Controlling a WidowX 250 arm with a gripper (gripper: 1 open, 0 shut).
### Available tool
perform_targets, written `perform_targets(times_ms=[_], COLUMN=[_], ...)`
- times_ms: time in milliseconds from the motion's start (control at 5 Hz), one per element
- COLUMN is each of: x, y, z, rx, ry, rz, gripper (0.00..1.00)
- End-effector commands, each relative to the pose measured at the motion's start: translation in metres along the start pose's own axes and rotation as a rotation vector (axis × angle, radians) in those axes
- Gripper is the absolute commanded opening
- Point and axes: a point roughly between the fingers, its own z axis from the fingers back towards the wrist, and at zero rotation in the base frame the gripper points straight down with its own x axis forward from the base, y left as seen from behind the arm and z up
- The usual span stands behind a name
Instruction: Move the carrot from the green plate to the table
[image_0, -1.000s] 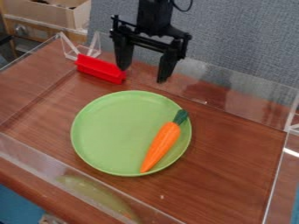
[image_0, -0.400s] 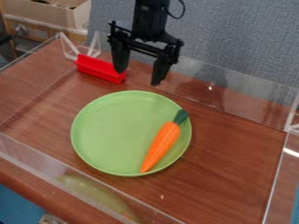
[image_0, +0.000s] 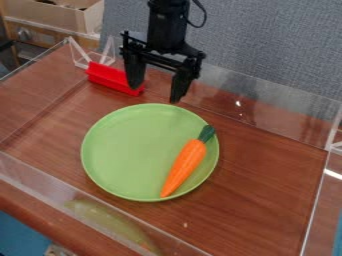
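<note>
The carrot's thick end (image_0: 193, 154) is just below its green stem. I move my gripper there next and close it on that end.
An orange toy carrot (image_0: 186, 166) with a dark green stem tip lies on the right half of the round light-green plate (image_0: 123, 150), its stem pointing to the back right. The plate rests on the reddish-brown table (image_0: 274, 170). My black gripper (image_0: 159, 80) hangs pointing down behind the plate's far rim, fingers spread open with nothing between them. It stands well apart from the carrot, up and to the left of it.
A red rectangular block (image_0: 114, 79) lies on the table just left of the gripper. Low clear acrylic walls (image_0: 287, 100) edge the tabletop on all sides. Cardboard boxes (image_0: 54, 15) stand beyond the back-left wall.
The gripper has shifted a little to the left and slightly lower, staying open. Carrot, plate and red block have not moved.
</note>
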Motion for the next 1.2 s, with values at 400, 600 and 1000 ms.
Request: perform_targets(times_ms=[400, 600, 1000], x=[-0.007, -0.005, 0.004], y=[-0.012, -0.025, -0.015], z=[0.034, 0.03, 0.014], rx=[-0.008, 0.0, 0.023], ry=[-0.111, -0.114, -0.09], rz=[0.02, -0.038, -0.052], gripper=[1.0, 1.0, 1.0])
